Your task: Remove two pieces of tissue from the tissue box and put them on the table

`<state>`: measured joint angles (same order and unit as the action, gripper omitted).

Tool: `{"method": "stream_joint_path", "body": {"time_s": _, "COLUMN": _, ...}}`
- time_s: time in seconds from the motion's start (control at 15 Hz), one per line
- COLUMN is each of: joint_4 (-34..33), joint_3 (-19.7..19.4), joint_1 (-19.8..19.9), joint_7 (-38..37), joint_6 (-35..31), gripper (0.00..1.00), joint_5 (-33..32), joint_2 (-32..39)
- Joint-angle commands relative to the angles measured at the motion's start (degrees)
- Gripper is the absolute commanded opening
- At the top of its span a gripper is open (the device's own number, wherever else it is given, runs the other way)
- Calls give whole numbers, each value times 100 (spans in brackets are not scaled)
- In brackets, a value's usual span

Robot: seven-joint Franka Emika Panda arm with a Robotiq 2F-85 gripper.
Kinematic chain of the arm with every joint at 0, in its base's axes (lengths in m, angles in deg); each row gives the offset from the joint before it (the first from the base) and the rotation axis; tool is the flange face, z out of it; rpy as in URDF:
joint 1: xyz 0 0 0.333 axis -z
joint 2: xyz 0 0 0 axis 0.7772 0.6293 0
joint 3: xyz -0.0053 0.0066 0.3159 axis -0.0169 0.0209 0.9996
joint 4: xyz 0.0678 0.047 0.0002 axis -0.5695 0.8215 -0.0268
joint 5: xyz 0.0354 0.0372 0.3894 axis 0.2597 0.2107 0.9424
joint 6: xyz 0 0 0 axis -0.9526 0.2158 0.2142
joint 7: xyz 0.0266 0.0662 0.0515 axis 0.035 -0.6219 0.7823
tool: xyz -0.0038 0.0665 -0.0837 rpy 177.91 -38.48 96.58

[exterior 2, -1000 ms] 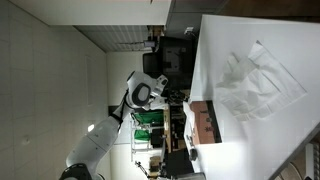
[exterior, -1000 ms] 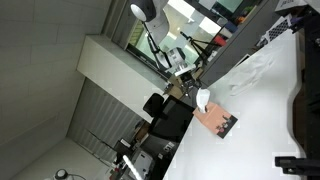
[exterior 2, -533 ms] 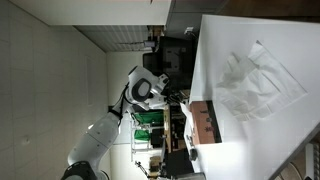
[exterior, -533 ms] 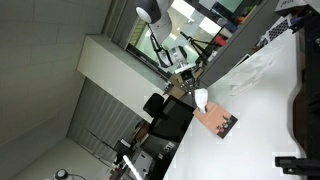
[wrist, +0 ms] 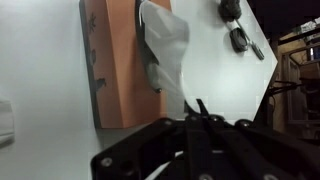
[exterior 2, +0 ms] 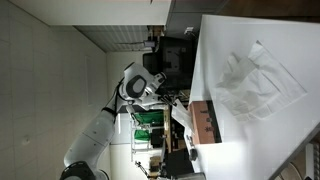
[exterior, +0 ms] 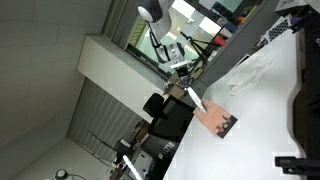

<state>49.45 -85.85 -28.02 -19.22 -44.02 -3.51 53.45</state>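
My gripper should set the white piece of tissue free on the table (exterior: 233, 80), placing it right up against the crumpled white sheet.
The salmon-pink tissue box (wrist: 118, 62) lies flat on the white table (wrist: 215, 75), near its edge in both exterior views (exterior: 216, 121) (exterior 2: 203, 123). A white piece of tissue (wrist: 166, 48) rises out of the box slot and narrows to a strip into my gripper (wrist: 198, 108), which is shut on it. In the exterior views the gripper (exterior: 184, 86) (exterior 2: 171, 104) hangs off the box, and the tissue (exterior: 196, 101) is stretched taut between them. A second crumpled white sheet (exterior: 252, 68) (exterior 2: 250, 85) lies spread on the table further in.
Two small black objects (wrist: 236, 30) lie on the table beyond the box. Larger black items (exterior: 303, 110) sit along the table's far side. Dark chairs and equipment (exterior: 165, 118) crowd the space off the table edge by the box.
The jaws have shut on the tissue poking out of the box. The gripper has pulled away from the box, drawing the tissue out into a long strip.
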Motion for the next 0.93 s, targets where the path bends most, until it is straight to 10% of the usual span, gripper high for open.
{"method": "stream_joint_path", "body": {"time_s": 0.0, "joint_4": -58, "joint_3": -6, "joint_1": -52, "joint_7": -82, "joint_6": 199, "gripper": 0, "joint_5": 30, "joint_2": -383}}
{"method": "stream_joint_path", "body": {"time_s": 0.87, "joint_4": 912, "joint_3": -1022, "joint_1": -987, "joint_7": -212, "joint_6": -1599, "gripper": 0, "joint_5": -2231, "joint_2": -1782}}
